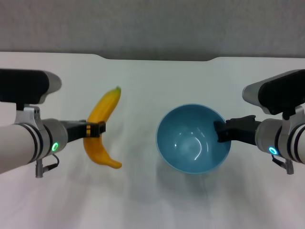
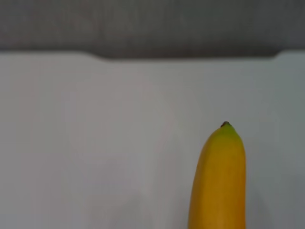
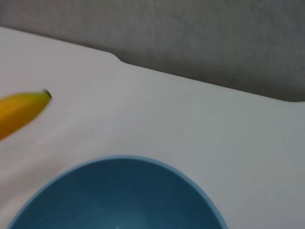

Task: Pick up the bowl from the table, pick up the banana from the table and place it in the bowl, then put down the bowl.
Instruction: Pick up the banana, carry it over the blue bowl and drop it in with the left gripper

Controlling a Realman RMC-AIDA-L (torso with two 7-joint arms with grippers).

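The robot's left gripper should release the yellow banana, now lifted off the table, inside the light-blue bowl (image 1: pixel 170 125) that the right gripper holds above the table.
The light-blue bowl (image 1: pixel 193 138) is held above the white table (image 1: pixel 143 200) at centre right. My right gripper (image 1: pixel 221 132) is shut on the bowl's right rim. The bowl's inside fills the lower part of the right wrist view (image 3: pixel 119 195). The yellow banana (image 1: pixel 101 127) is lifted off the table at the left. My left gripper (image 1: pixel 95 130) is shut on the banana's middle. The banana's tip shows in the left wrist view (image 2: pixel 219 176) and in the right wrist view (image 3: pixel 21 112). The banana is apart from the bowl, to its left.
The table's far edge with its shallow notch (image 1: pixel 157 58) runs across the back, with a grey wall behind it. The table (image 2: pixel 95 143) is bare around the two held things.
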